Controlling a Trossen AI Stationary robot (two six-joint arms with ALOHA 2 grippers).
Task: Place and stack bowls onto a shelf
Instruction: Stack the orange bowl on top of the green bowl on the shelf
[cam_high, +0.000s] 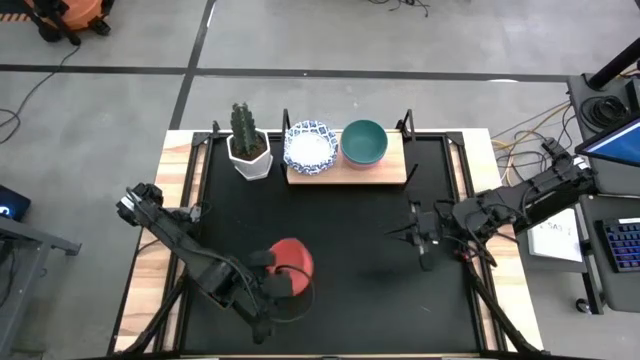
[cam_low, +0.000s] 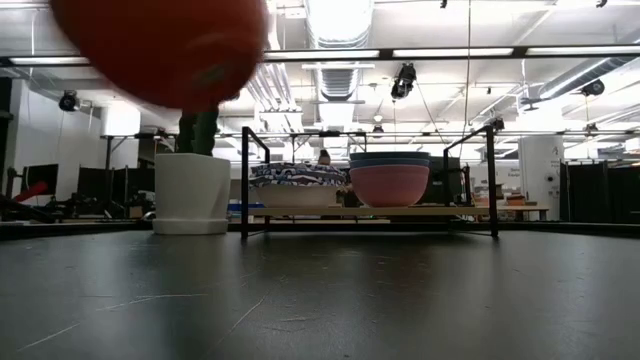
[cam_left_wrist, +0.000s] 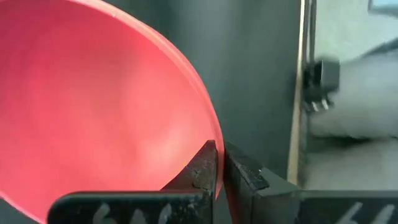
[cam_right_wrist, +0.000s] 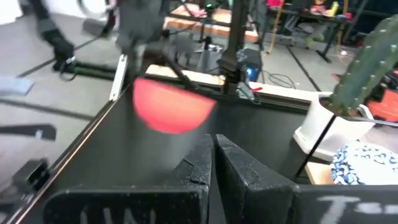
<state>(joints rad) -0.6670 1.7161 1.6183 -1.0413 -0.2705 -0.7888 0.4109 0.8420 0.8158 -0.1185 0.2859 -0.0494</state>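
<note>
The red bowl will leave my left gripper inside the green bowl (cam_high: 365, 142), atop the stack on the wooden shelf.
My left gripper (cam_high: 283, 283) is shut on a red bowl (cam_high: 292, 262), held above the black mat near the table's near edge; it also shows in the low view (cam_low: 165, 45) and in the right wrist view (cam_right_wrist: 171, 106). The wooden shelf (cam_high: 395, 172) stands at the far side. On it sit white blue-patterned bowls (cam_high: 308, 146) and a stack with a green bowl (cam_high: 364, 142) on top and a pink bowl (cam_low: 390, 184) at the bottom. My right gripper (cam_high: 418, 235) is shut and empty at the table's right. My left gripper pinches the red bowl's rim (cam_left_wrist: 214, 163) with one finger (cam_left_wrist: 202, 171) inside the bowl and the other finger (cam_left_wrist: 245, 174) outside its wall. The bowl is lifted clear of the mat, as the low view shows.
A white faceted pot with a cactus (cam_high: 248, 145) stands on the mat left of the shelf. The shelf's black posts (cam_low: 243, 180) rise at its corners. The black mat (cam_high: 350, 260) covers most of the table.
</note>
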